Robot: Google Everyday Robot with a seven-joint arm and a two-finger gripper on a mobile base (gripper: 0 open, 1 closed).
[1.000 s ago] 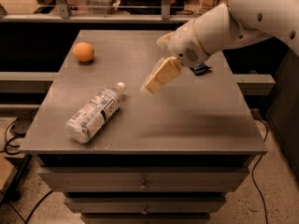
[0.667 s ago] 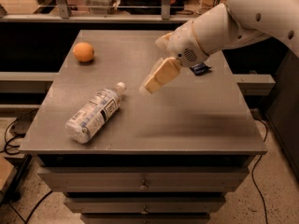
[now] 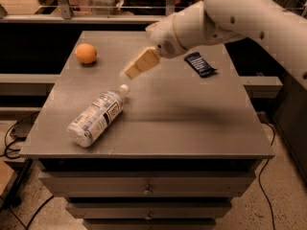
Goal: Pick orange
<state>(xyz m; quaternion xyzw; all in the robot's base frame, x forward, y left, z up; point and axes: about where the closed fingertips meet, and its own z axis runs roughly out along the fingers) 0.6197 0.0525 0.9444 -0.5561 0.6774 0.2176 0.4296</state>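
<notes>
The orange is beyond the bottle on the grey table. Next, my gripper moves to the orange's body (image 3: 87, 53) and closes there.
The orange (image 3: 86, 53) is a small round fruit resting on the far left part of the grey table (image 3: 192, 119). My gripper (image 3: 131, 71) hangs above the table's middle, to the right of the orange and a little nearer the camera, with a clear gap between them. It points down and left, toward the cap end of the bottle. It holds nothing that I can see. The white arm reaches in from the upper right.
A clear plastic bottle (image 3: 96, 118) lies on its side at the front left, cap pointing toward the gripper. A dark blue packet (image 3: 199, 63) lies at the back right. Drawers are below the tabletop; a rail runs behind the table.
The arm and gripper have moved left and a little farther back, closer to the orange. The blue packet now shows fully. The orange and bottle have not moved.
</notes>
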